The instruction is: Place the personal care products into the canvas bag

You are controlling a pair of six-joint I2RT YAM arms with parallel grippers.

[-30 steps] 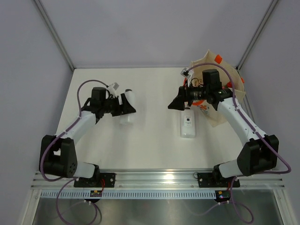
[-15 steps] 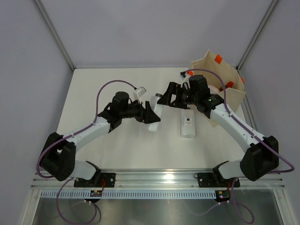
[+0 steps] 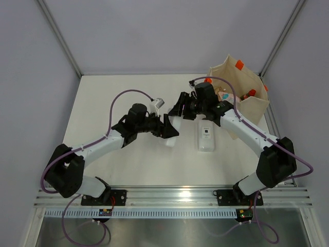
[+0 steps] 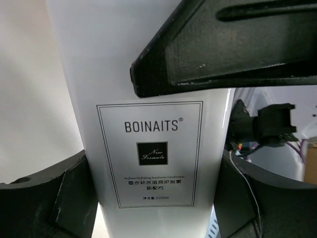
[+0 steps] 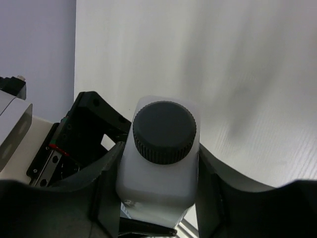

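The robot's right gripper should release the white bottle, which hangs above the middle of the table now, inside the canvas bag's near side (image 3: 215, 106), across from the red-capped container.
A white bottle (image 3: 173, 126) with a black screw cap (image 5: 164, 131) and a framed black-print label (image 4: 148, 153) hangs above the middle of the table. My left gripper (image 3: 167, 127) is shut on its body, a finger on each side (image 4: 153, 198). My right gripper (image 3: 180, 110) comes from the far right and has its jaws against both sides of the bottle's shoulder (image 5: 158, 186), just below the cap. A flat white rectangular bottle (image 3: 206, 137) lies on the table to the right. The canvas bag (image 3: 241, 72) stands at the back right with its mouth open.
Inside the bag some small containers (image 3: 225, 95) show, one with a red cap (image 3: 251, 93). The right arm's links (image 3: 247, 131) pass over the bag's near side. Grey walls with metal posts (image 3: 59, 38) bound the table on the left, the right and the back.
The left arm carried the white bottle from the left to the table's middle. The right gripper left the bag, swung left, opened wide and closed onto the bottle's cap end.
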